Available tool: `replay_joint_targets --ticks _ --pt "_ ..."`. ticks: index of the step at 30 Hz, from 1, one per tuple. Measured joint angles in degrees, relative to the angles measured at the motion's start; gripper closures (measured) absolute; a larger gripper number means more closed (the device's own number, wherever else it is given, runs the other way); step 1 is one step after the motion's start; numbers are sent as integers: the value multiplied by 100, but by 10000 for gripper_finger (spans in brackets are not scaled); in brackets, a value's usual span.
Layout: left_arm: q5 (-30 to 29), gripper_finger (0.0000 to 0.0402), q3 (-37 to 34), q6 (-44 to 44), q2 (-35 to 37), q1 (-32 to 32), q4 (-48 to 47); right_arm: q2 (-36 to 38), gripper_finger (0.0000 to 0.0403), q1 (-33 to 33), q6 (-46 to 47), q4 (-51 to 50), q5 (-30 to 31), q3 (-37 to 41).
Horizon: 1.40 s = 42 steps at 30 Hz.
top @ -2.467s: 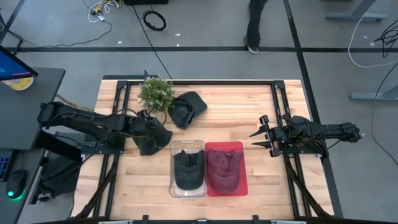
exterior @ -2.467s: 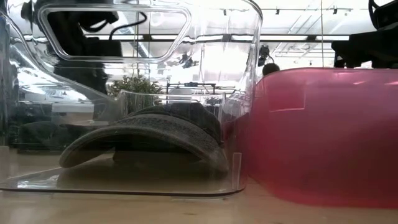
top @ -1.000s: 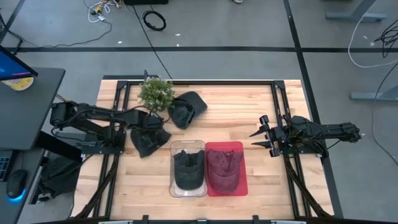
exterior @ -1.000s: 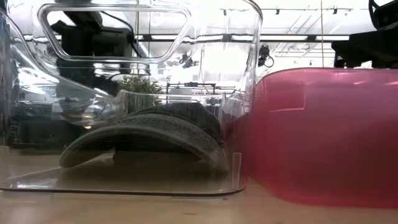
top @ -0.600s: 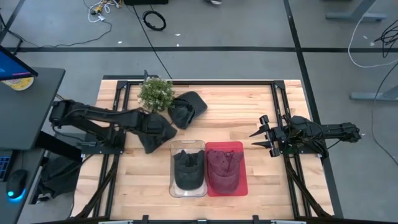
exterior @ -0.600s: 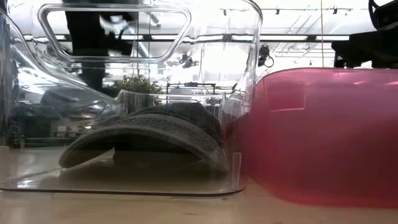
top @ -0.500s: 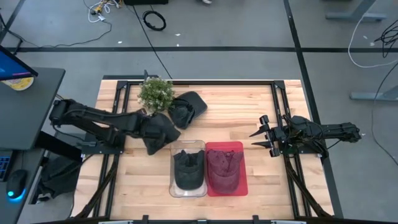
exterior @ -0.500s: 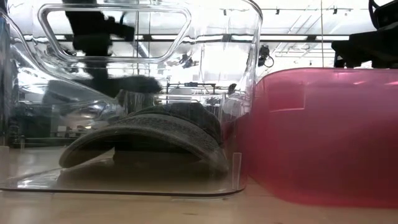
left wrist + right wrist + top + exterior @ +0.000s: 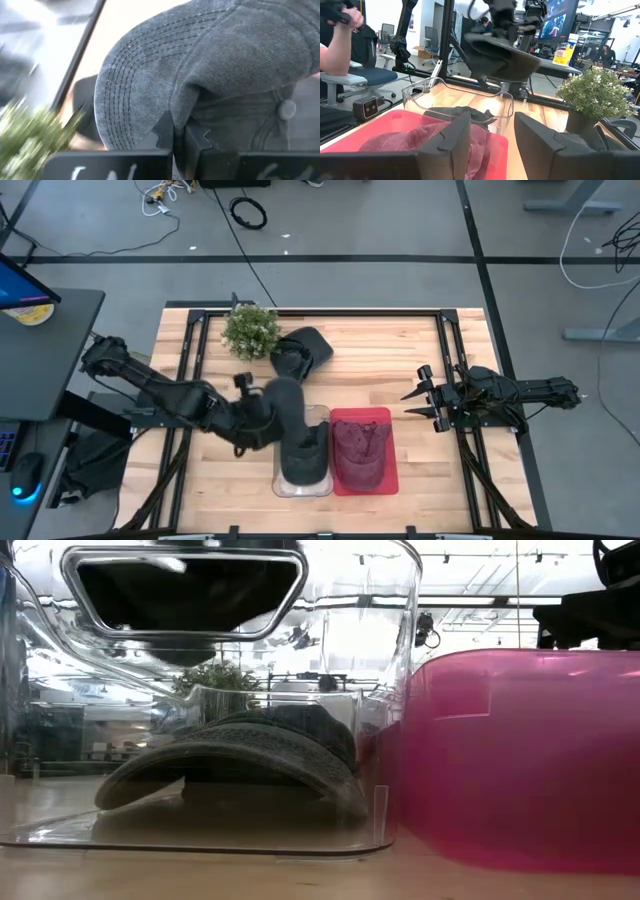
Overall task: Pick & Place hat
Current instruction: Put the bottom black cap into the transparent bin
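The robot's left gripper should release the dark grey cap on top of the dark hat in the clear bin (image 9: 311, 446).
My left gripper (image 9: 264, 412) is shut on a dark grey cap (image 9: 283, 404) held in the air over the far left rim of the clear bin (image 9: 322, 416). From the right wrist the cap (image 9: 501, 54) shows hanging above that bin (image 9: 454, 94). Another dark hat (image 9: 302, 450) lies crown up on the clear bin's floor. A maroon hat (image 9: 360, 448) lies in the red bin (image 9: 388, 470). A third dark hat (image 9: 302, 350) rests on the table beside the plant. My right gripper (image 9: 422, 402) waits open at the table's right side, holding nothing. My left gripper pinches a fold of the cap's cloth (image 9: 179, 116) between its two fingers (image 9: 164, 131), where the stitched brim (image 9: 125, 97) meets the crown. The fingers come from the table's left, slanting down. The cap is lifted clear of table and bin.
A small potted plant (image 9: 250, 330) stands at the far left of the table, close to the loose hat. The two bins sit side by side at the near middle. A seated person (image 9: 340, 35) is in the room beyond the table.
My left gripper has moved toward the table's right edge and upward, carrying the grey cap off the tabletop. The cap, on the wood left of the clear bin a second ago, now hangs over that bin's far left rim.
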<state>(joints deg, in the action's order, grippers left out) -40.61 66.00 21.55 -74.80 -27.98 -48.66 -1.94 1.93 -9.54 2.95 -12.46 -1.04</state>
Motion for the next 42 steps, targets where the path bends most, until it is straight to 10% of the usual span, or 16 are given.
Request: replay_joint_targets --ticks 9,42 --pt "934 388 10 -1561 -410 -322 2017 1 246 0 0 22 -1 0" --pt "3612 373 432 -269 -2752 1389 1195 -1 246 -2 0 40 -1 0"
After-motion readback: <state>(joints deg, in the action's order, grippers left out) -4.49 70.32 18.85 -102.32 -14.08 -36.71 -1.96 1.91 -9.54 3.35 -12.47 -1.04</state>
